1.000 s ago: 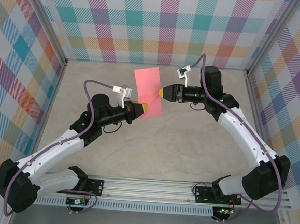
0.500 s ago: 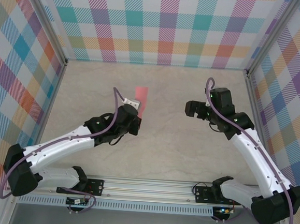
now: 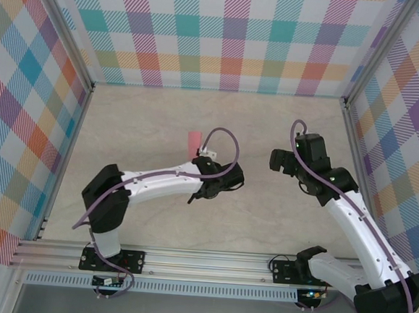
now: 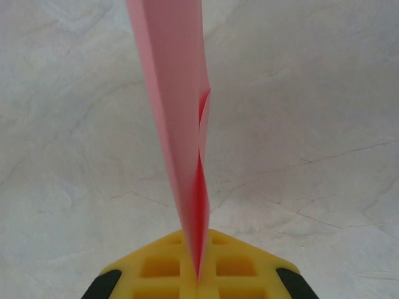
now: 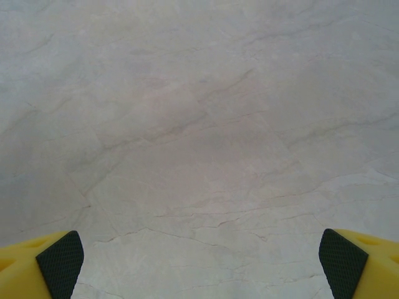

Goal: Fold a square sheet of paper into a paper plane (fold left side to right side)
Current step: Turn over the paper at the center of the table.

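My left gripper will lay the doubled sheet flat, open, and take one layer alone (image 4: pixel 167 87) by its edge, because it is pinching both layers of that sheet edge-on.
The square sheet of paper (image 4: pixel 174 93) is salmon pink, doubled over and seen edge-on, rising from between the yellow fingers of my left gripper (image 4: pixel 199 280), which is shut on its lower edge. From above, a narrow strip of the sheet (image 3: pixel 193 142) pokes out beyond the left wrist, where the left gripper (image 3: pixel 198 163) sits mid-table. My right gripper (image 3: pixel 276 160) hangs to the right, apart from the sheet. In its own view the right gripper (image 5: pixel 199 261) is open, its fingertips (image 5: pixel 59 261) spread wide over bare tabletop. A paper plane is out of view.
The marble-look tabletop (image 3: pixel 263 219) is boxed in by plaid walls (image 3: pixel 226 42) at the back and both sides. An aluminium rail (image 3: pixel 208 261) carrying the arm bases runs along the near edge. The left arm (image 3: pixel 149 184) stretches rightward across the table's middle.
The right gripper let go of the sheet, opened wide and drew back to the right. The left arm swung rightward with the sheet, which turned from a broad face to edge-on.
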{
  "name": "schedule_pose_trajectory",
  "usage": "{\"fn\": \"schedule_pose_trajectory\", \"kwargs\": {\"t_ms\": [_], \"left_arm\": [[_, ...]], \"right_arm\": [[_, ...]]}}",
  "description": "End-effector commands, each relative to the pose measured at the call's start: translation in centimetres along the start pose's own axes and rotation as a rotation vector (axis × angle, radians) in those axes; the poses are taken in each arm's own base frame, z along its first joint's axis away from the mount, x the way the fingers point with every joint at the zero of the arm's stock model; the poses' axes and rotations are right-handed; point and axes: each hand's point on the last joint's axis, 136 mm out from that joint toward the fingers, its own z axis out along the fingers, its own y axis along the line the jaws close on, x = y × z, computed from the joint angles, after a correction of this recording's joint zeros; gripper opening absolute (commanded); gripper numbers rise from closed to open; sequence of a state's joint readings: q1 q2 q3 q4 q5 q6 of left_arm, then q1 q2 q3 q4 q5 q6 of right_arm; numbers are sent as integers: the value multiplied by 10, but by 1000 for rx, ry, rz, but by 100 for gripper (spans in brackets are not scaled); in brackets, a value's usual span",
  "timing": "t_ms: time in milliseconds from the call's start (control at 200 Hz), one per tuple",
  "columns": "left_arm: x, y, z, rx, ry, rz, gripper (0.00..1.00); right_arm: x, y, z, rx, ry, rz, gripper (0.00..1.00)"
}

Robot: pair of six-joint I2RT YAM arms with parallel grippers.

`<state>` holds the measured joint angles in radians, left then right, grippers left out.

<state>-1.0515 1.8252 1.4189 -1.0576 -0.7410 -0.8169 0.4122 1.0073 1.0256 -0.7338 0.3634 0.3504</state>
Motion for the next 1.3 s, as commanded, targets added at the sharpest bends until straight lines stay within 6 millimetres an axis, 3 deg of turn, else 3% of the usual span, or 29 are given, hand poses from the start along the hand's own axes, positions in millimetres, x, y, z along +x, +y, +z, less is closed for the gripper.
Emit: {"fn": "schedule_pose_trajectory", "kwargs": {"t_ms": [0,185,625,960,1165,1295], "left_arm": [[14,-2,-1,-79,65,-31,0],[30,-28,16,-143,170,1,0],[64,-118,52,170,438,-16,1],[27,-157,43,497,484,-101,22],[-9,-152,20,696,404,-158,43],[-33,-131,1,845,295,-214,58]], "right_arm": [[6,-11,-1,48,-1,-6,100],[12,-15,4,67,15,-14,100],[13,-27,-5,118,1,-23,100],[22,-22,7,104,53,-41,100],[31,-2,21,16,113,-40,100],[36,20,32,-85,163,-48,100]]}}
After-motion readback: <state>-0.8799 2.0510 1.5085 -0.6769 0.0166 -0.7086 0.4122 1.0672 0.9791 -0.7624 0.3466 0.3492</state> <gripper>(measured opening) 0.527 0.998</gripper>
